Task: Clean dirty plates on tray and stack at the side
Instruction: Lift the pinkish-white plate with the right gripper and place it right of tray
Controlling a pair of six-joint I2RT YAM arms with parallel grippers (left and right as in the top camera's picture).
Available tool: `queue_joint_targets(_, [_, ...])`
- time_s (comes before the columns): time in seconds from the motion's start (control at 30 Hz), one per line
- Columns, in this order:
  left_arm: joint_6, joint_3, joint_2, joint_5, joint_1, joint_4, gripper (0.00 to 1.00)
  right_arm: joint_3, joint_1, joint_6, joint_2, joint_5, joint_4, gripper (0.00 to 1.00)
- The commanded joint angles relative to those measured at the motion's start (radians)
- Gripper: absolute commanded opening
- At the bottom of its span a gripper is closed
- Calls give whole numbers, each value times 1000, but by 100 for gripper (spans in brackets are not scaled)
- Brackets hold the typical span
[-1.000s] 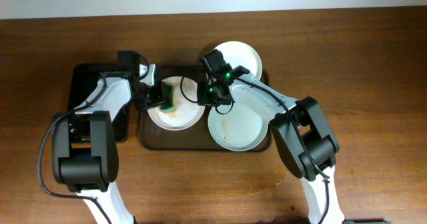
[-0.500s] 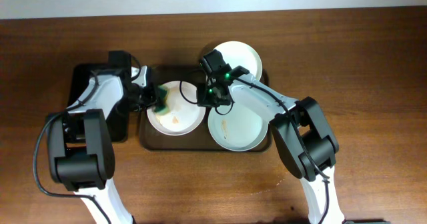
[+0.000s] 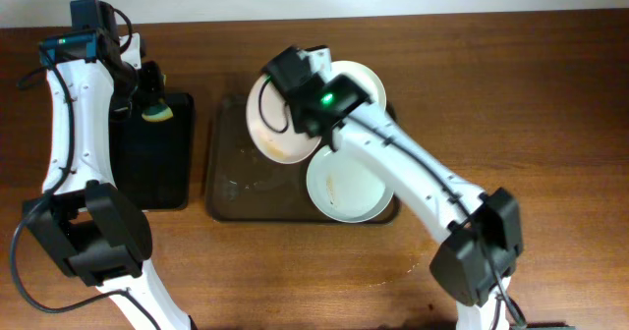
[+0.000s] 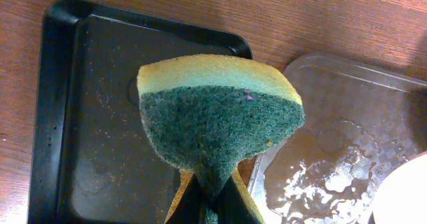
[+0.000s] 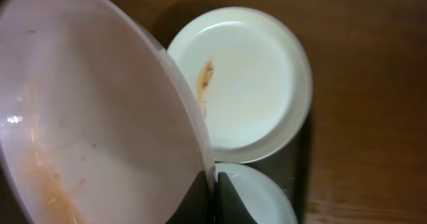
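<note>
The pale pinkish plate will go down from my right gripper onto the bare wooden table (image 3: 487, 126) beside the brown tray's back plate. The pinkish plate is still tilted above the tray.
My right gripper (image 3: 313, 116) is shut on the rim of a pale pinkish plate (image 3: 278, 126) and holds it tilted above the left half of the brown tray (image 3: 241, 191). In the right wrist view the gripper (image 5: 213, 184) pinches this plate (image 5: 87, 117), which carries orange-brown smears. A second plate (image 3: 344, 188) with a brown smear lies on the tray's right front and also shows in the right wrist view (image 5: 247, 84). A third plate (image 3: 362, 80) sits at the back right. My left gripper (image 4: 212, 197) is shut on a green and yellow sponge (image 4: 220, 117) over the black tray (image 3: 152, 168).
The smaller black tray (image 4: 87, 117) lies left of the brown tray (image 4: 347, 131), whose bare floor is wet. Brown wooden table (image 3: 550, 124) surrounds both trays. The table's back edge runs along the top of the overhead view.
My left gripper took the sponge off the left plate and swung it left and back over the black tray. My right gripper lifted that plate off the tray and tilted it.
</note>
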Motion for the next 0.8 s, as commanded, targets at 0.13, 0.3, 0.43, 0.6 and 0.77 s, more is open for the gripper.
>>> queue_joint_targets(0.13, [19,-1,-3,-16,2,8,1,3,275,26,2,975,52,4])
queue_joint_targets(0.3, [19,-1,-3,-16,2,6,1,3,308,25,1,1062,84,4])
queue_joint_targets(0.43, [19,-1,-3,-13,2,7,1,3,305,25,0,973,82,4])
queue_joint_targets(0.6, [19,-1,-3,-13,2,9,1,3,72,113,-109,256,-109,4])
queue_joint_targets(0.77, [19,-1,-3,-9,0,18,1,3,-446,105,-170,-170,-241,4])
